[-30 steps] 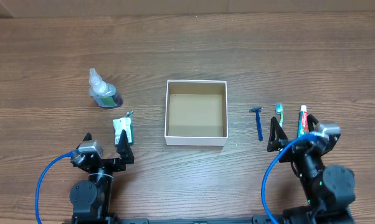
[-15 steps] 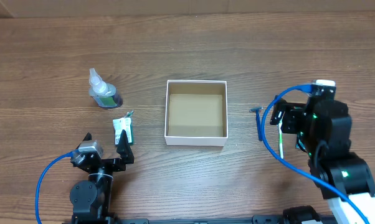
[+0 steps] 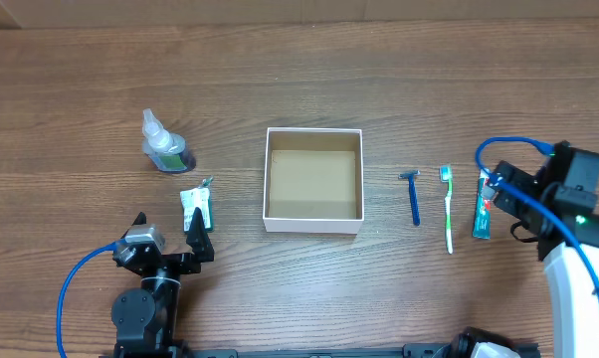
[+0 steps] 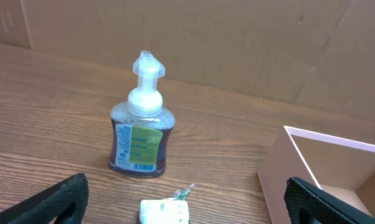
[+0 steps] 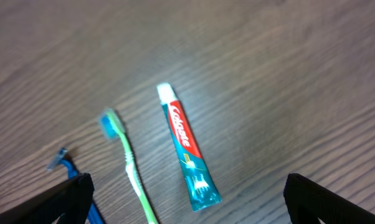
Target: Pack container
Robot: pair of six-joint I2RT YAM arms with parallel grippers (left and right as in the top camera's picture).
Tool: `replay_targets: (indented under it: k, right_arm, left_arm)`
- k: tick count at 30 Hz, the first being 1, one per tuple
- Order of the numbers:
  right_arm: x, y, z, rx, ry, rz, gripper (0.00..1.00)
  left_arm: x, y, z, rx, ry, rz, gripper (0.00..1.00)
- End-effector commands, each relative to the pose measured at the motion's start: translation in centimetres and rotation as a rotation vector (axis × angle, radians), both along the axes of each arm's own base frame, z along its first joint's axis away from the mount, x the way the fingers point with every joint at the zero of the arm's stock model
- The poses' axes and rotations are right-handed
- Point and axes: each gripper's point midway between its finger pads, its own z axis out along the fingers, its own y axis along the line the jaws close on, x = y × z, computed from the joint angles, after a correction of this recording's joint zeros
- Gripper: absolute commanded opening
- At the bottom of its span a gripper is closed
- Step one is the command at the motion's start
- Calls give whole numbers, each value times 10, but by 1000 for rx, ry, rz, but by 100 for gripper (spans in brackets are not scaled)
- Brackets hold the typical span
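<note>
The pump top (image 3: 152, 124) (image 4: 148, 71) of the clear soap bottle behind the small packet is the next thing my left gripper will go to and close on.
The container (image 3: 312, 225), a square white-walled box with a brown floor, sits empty mid-table; its corner shows in the left wrist view (image 4: 298, 163). A blue razor (image 3: 413, 196), a green toothbrush (image 3: 448, 209) and a toothpaste tube (image 3: 483, 204) lie side by side to its right. My right gripper (image 3: 510, 204) hovers open just right of the tube; in its wrist view the gripper (image 5: 190, 202) is above the toothpaste (image 5: 187, 152), beside the toothbrush (image 5: 128, 162) and razor (image 5: 68, 171). My left gripper (image 3: 170, 234) rests open at the front left.
A clear soap bottle (image 3: 165, 149) stands left of the box and shows in the left wrist view (image 4: 141, 134). A small white-and-green packet (image 3: 196, 207) lies in front of it, just beyond my left fingertips (image 4: 166, 211). A cardboard wall backs the table.
My right arm has lifted from its rest pose and swung right, uncovering the toothbrush and toothpaste; it now hangs by the tube. The left arm and all objects are unmoved.
</note>
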Motion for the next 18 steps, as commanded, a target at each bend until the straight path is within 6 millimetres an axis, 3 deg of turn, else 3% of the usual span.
replay_targets:
  k: [1, 10, 15, 18]
  right_arm:
    - [10, 6, -13, 108, 20, 13, 100]
    - [9, 8, -81, 163, 240, 14, 100]
    - [10, 9, -88, 173, 255, 14, 100]
    - [11, 8, -88, 171, 249, 14, 100]
  left_arm:
    - [0, 1, -1, 26, -7, 3, 100]
    - [0, 0, 0, 9, -11, -1, 100]
    - [0, -13, 4, -94, -21, -72, 100]
    - [-4, -41, 26, -100, -103, -240, 100]
